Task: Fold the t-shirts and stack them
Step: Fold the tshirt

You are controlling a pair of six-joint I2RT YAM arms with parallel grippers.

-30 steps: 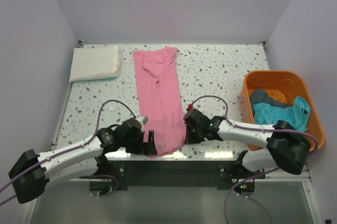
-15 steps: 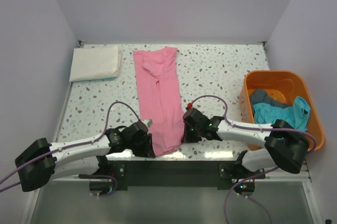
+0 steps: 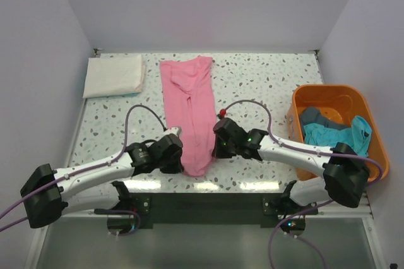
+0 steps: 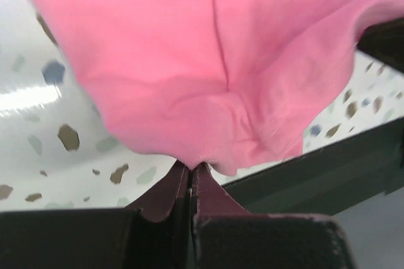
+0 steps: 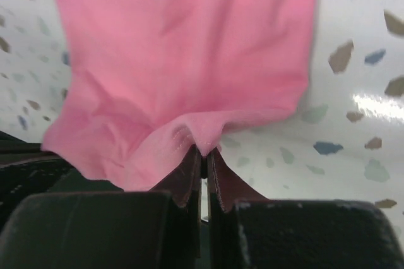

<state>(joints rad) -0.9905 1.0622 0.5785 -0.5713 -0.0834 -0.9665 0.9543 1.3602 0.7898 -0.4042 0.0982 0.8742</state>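
Next, I let go of the hem's corner, now lifted off the table, with my right gripper partway up the pink t-shirt (image 3: 211,94), along the t-shirt's edge that faces the orange basket.
A long, narrow-folded pink t-shirt (image 3: 189,101) lies down the middle of the table. Its near hem is lifted off the table between both grippers. My left gripper (image 3: 179,155) is shut on the hem's left corner (image 4: 192,161). On the right corner (image 5: 203,150) my right gripper (image 3: 213,146) is shut. A folded white t-shirt (image 3: 113,75) rests at the far left corner. A teal t-shirt (image 3: 344,133) and a grey t-shirt (image 3: 314,116) lie crumpled in the orange basket (image 3: 328,95).
The orange basket stands at the table's right edge, against the wall. The table's near edge (image 3: 208,188) runs just behind both grippers, with a dark frame below it. Walls close in the left, far and right sides.
The left gripper closed on the pink hem. Both grippers then moved away from the near edge, lifting the hem and drawing it up the table.
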